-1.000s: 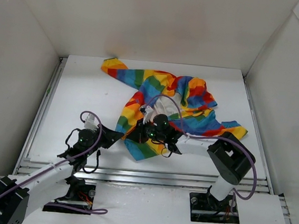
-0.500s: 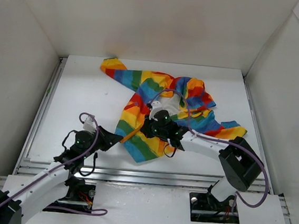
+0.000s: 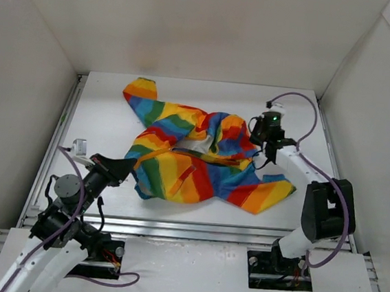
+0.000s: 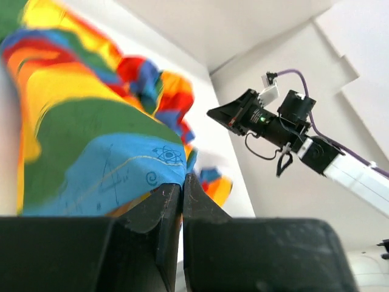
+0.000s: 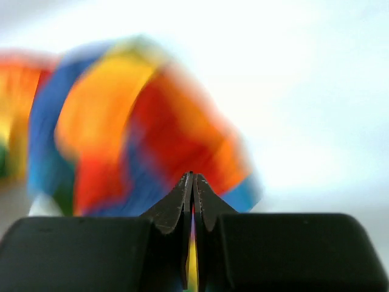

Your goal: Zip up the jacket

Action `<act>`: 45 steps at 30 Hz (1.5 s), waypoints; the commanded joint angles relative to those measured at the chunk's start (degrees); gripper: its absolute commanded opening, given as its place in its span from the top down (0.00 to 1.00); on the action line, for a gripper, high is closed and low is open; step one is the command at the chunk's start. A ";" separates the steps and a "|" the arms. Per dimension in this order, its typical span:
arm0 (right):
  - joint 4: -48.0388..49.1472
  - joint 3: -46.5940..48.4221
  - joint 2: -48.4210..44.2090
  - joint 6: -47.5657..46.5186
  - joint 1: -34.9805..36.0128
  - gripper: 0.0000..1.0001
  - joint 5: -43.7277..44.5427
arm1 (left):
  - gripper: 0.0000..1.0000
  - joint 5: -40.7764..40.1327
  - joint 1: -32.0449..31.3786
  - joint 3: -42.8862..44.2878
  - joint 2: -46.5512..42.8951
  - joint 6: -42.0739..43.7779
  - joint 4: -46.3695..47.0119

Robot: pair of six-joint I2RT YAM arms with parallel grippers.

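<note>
The blue hem in my left gripper is far from the zipper's slider, so that gripper should take hold just below the slider [image 3: 162, 152] before my right gripper takes the slider.
The rainbow-striped jacket [image 3: 172, 168] lies spread across the middle of the table, with a slit of white lining [image 3: 209, 142] showing at its centre. One sleeve [image 3: 139, 91] reaches to the far left and another [image 3: 270, 192] to the near right. My left gripper [image 3: 130, 169] is shut on the jacket's near-left edge; in the left wrist view blue fabric [image 4: 121, 170] runs into its closed tips [image 4: 182, 179]. My right gripper [image 3: 256, 135] is shut at the jacket's far-right bunched part, its tips [image 5: 192, 176] free in the air above blurred red and orange cloth [image 5: 152, 128].
White walls [image 3: 192, 35] enclose the table on three sides. A metal rail [image 3: 194, 222] runs along the near edge in front of both arm bases. The right arm [image 4: 273, 121] shows across the left wrist view, above the cloth.
My right gripper swept from the jacket's centre to the far right, and my left arm pulled back to the left. The jacket's near-left edge was raised by my left gripper.
</note>
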 commanded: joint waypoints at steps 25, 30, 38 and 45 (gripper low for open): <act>3.84 3.30 13.85 10.39 17.98 0.20 4.68 | 0.45 -17.61 0.47 3.72 0.73 6.49 -17.51; 5.42 14.90 21.77 12.16 12.08 1.00 5.66 | 0.56 -9.79 0.47 2.94 13.21 8.18 -11.77; 9.48 14.48 12.47 10.93 6.36 0.64 9.17 | 1.00 -18.03 -7.60 -0.05 16.92 6.42 -11.50; 6.92 -2.72 -2.37 11.45 11.61 0.14 5.39 | 0.63 -19.01 -10.86 0.46 21.21 6.68 -9.32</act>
